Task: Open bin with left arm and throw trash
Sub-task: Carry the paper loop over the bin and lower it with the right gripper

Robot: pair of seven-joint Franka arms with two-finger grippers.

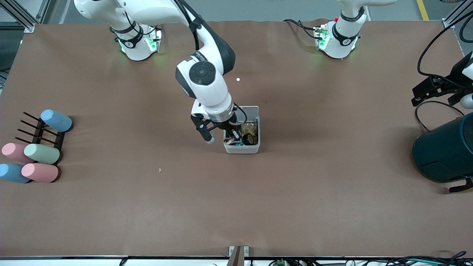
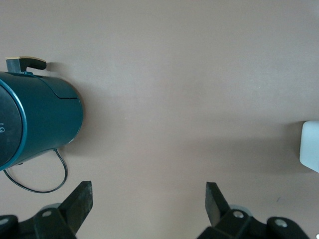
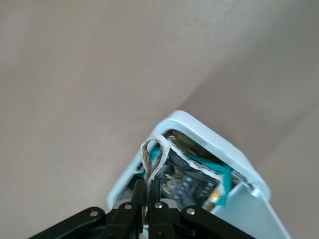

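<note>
I should let go of the whitish paper loop with my right gripper on the dark printed wrapper inside the white-grey bin [image 1: 237, 134] [image 3: 185, 188].
The small white-grey bin [image 1: 255, 148] stands mid-table with its top [image 1: 247, 111] open. A dark printed wrapper [image 1: 250, 128] and a black tape roll [image 1: 250, 139] lie inside it. My right gripper [image 1: 232, 137] hangs over the bin's opening, shut on the whitish paper loop [image 3: 152, 157]. In the right wrist view, the gripper [image 3: 148, 186] holds the loop over the bin's rim [image 3: 199, 127], with the wrapper [image 3: 194, 184] beneath. My left gripper [image 1: 425, 90] waits open and empty [image 2: 148, 199] at the left arm's end of the table. A corner of the bin [image 2: 311, 147] shows in its wrist view.
A large dark teal cylinder [image 1: 445, 151] lies beside my left gripper and also shows in the left wrist view [image 2: 40, 119]. Several pastel cups [image 1: 41, 153] and a black rack [image 1: 40, 133] sit at the right arm's end of the table.
</note>
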